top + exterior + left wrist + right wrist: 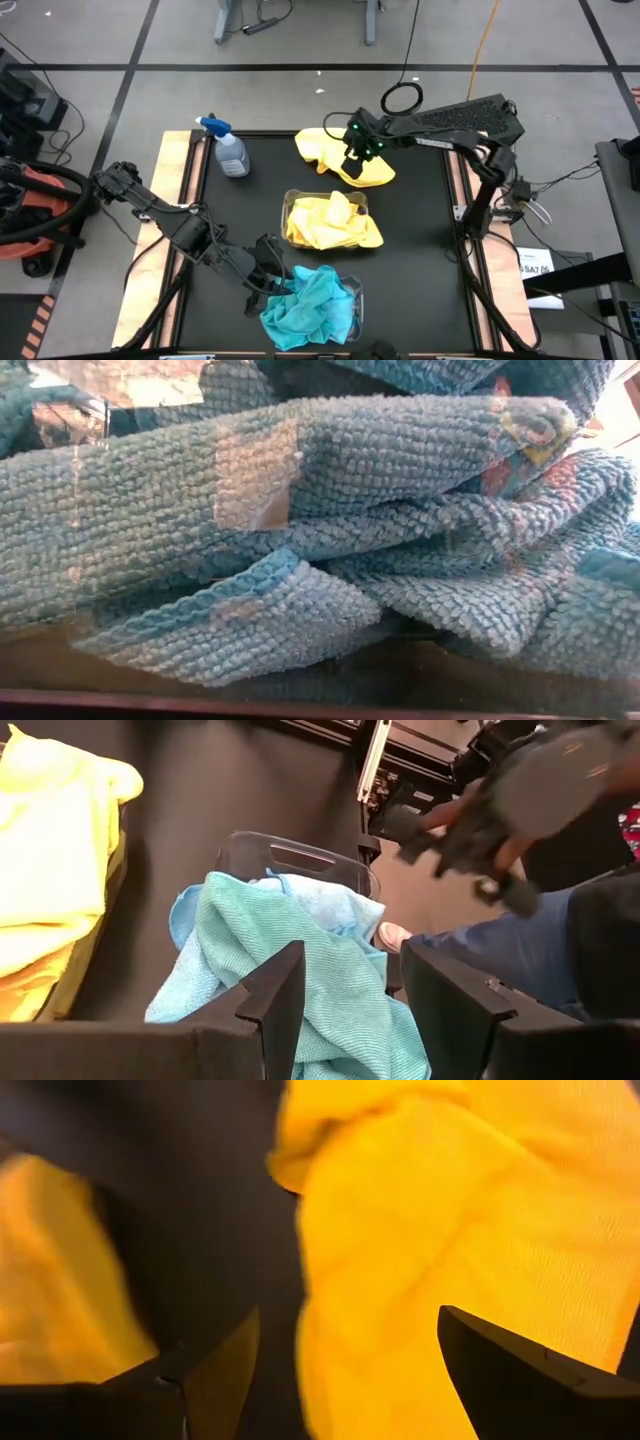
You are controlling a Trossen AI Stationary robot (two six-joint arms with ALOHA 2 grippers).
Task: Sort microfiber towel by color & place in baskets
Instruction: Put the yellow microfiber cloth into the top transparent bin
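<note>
The robot's right gripper should close on the near edge [354, 179] [348, 1342] of the loose yellow towel, on the side that faces the clear basket of yellow towels.
A loose yellow microfiber towel [345, 158] lies bunched on the black mat at the far middle. My right gripper [358, 155] hangs open just above it, and in its wrist view its fingers [348, 1330] stand to either side of a yellow fold [400, 1230]. A clear basket [290, 200] at the table's middle holds yellow towels [330, 222]. A second clear basket [300, 850] near the front edge is heaped with teal-blue towels [308, 308], which fill the low view [300, 540]. My left gripper [350, 960] is open above the left of that heap.
A clear spray bottle with a blue trigger [228, 150] stands at the far left of the mat. Bare black mat [420, 250] lies to the right of the baskets. A person's leg and shoe [500, 950] show beyond the table's front edge.
</note>
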